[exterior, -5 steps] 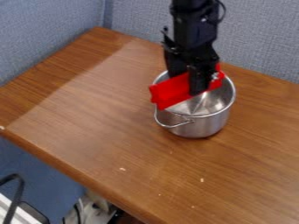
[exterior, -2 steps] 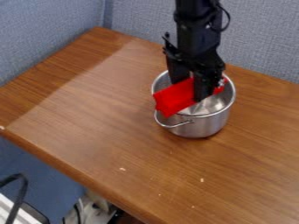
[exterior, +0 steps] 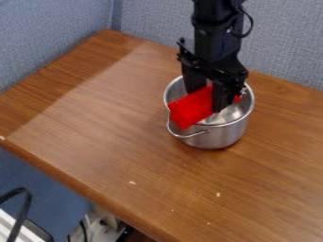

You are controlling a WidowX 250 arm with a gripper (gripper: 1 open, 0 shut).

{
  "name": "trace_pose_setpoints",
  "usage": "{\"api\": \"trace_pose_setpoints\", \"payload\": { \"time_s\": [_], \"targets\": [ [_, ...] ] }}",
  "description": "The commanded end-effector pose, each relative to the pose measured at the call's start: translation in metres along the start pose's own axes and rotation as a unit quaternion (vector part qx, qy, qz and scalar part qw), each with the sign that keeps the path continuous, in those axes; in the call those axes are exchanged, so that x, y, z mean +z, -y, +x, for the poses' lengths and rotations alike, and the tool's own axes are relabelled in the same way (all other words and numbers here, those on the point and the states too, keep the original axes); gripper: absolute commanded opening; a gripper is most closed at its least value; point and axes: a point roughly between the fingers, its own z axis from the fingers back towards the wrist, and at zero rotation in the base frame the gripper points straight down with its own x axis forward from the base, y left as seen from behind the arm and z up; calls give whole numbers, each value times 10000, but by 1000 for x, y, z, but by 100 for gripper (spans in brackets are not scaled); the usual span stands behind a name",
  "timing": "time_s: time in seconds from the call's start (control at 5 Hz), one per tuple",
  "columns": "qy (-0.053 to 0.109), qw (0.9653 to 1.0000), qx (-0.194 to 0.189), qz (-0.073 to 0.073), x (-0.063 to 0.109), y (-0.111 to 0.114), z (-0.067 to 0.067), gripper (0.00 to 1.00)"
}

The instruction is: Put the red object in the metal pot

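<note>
Next, my gripper lets go of the red object at the opening of the metal pot (exterior: 210,111), with one end still over its rim.
The metal pot (exterior: 217,135) stands on the wooden table, right of centre, its wire handle (exterior: 186,134) toward the front. My gripper (exterior: 217,94) points straight down over the pot's mouth, shut on the red object (exterior: 191,108). The red bar hangs tilted, with its upper end between the fingers. Its lower end sticks out across the pot's left rim. Part of the pot's inside is hidden behind the bar and the fingers.
The wooden table (exterior: 89,104) stretches to the left and front of the pot. Its front edge (exterior: 76,184) drops off to the floor, where cables lie. A blue-grey partition wall (exterior: 51,28) stands behind the table.
The red object sits slightly lower and further right over the pot's mouth than a second ago. The gripper has barely moved and its jaws stand as before.
</note>
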Motion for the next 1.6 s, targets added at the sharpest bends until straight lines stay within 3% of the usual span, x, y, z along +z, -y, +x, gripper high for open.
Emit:
{"api": "trace_pose_setpoints", "payload": {
  "time_s": [0.0, 0.2, 0.4, 0.8, 1.2, 1.4],
  "targets": [
    [276, 9994, 168, 100, 20, -6, 18, 0],
    [262, 9988, 398, 126, 23, -13, 27, 0],
    [228, 9997, 76, 86, 24, -14, 28, 0],
    [175, 9983, -557, 13, 25, -17, 31, 0],
    [165, 9914, -1295, -66, 11, -20, 39, 0],
    [137, 9923, -1229, -54, 6, -12, 37, 0]
  ]
}}
